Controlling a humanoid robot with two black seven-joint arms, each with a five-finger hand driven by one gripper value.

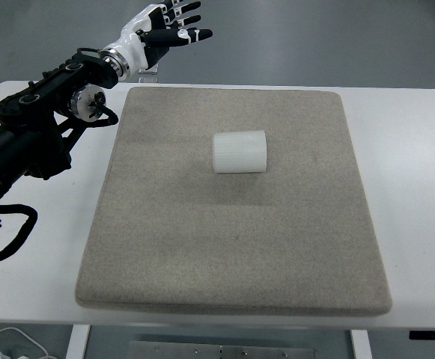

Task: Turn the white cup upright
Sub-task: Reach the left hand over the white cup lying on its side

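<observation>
Next, the robot's left gripper should move to the white cup and close around the middle of its ribbed side [242, 149].
A white ribbed cup [239, 152] lies on its side on the grey felt mat [232, 247], a little above the mat's middle. My left hand [174, 24] is raised beyond the table's far left edge, fingers spread and holding nothing, well away from the cup. Its black arm [37, 127] comes in from the left edge over the white table. The right arm is not in view.
The mat covers most of the white table [412, 172]. A black cable loop [7, 232] hangs by the left arm at the table's left edge. Grey floor lies beyond the table's far edge.
</observation>
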